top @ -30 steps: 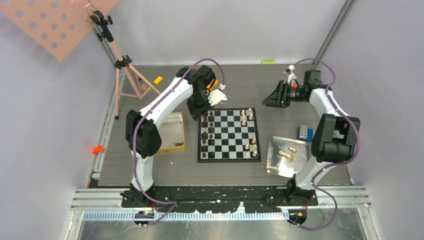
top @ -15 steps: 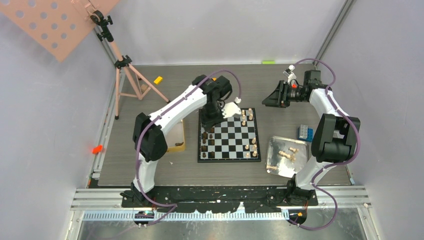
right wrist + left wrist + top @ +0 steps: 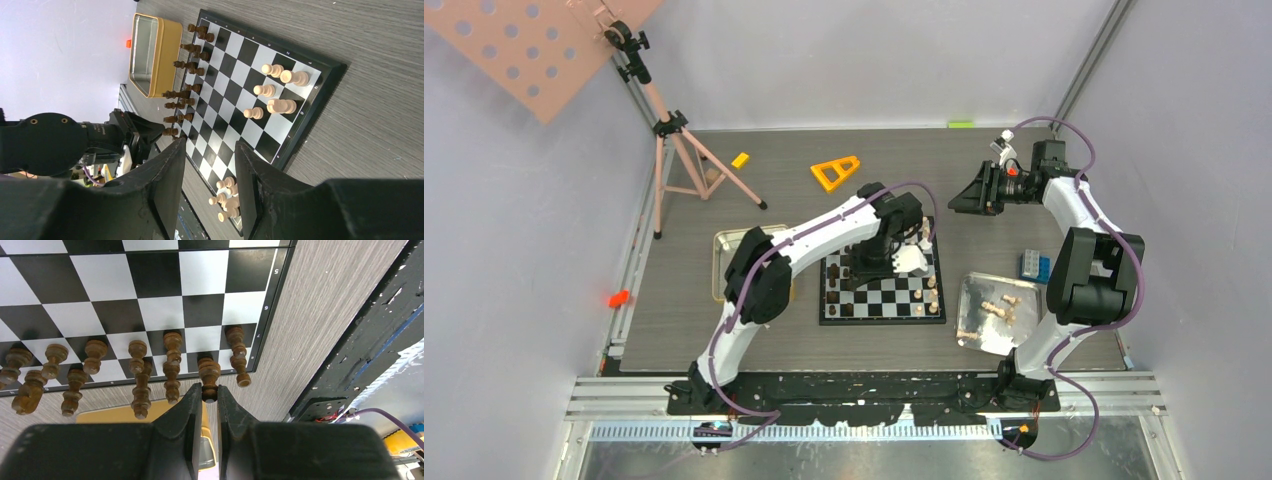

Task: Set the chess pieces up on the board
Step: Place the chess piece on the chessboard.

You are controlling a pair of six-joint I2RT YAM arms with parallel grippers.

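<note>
My left gripper will let go of the dark brown pawn on the white square point(image 3: 847, 296) point(image 3: 202, 337) that is next to the pawn at the near edge of the board.
The board point(image 3: 894, 300) lies mid-table, also in the left wrist view point(image 3: 150, 270) and the right wrist view point(image 3: 235, 60). Dark brown chess pieces point(image 3: 834, 285) stand along its left side, pale ones point(image 3: 931, 290) along its right. My left gripper point(image 3: 862, 264) reaches over the board. In its wrist view the gripper point(image 3: 209, 392) is shut on a dark piece point(image 3: 209, 372) held above the board, between a dark neighbour point(image 3: 172, 367) and a corner piece point(image 3: 238, 360). My right gripper point(image 3: 959, 200) hangs open and empty behind the board's far right corner, jaws apart point(image 3: 210, 145).
A gold tin point(image 3: 729, 262) sits left of the board, partly under the left arm. A silver tray point(image 3: 984, 340) with several pale pieces lies to the right, a blue brick point(image 3: 1034, 265) behind it. An orange triangle point(image 3: 835, 170), a small yellow block point(image 3: 740, 159) and a tripod point(image 3: 674, 150) stand at the back.
My left arm has swung from behind the board's far left corner to the right and nearer, out over the board, uncovering the orange triangle. The right arm has not moved.
</note>
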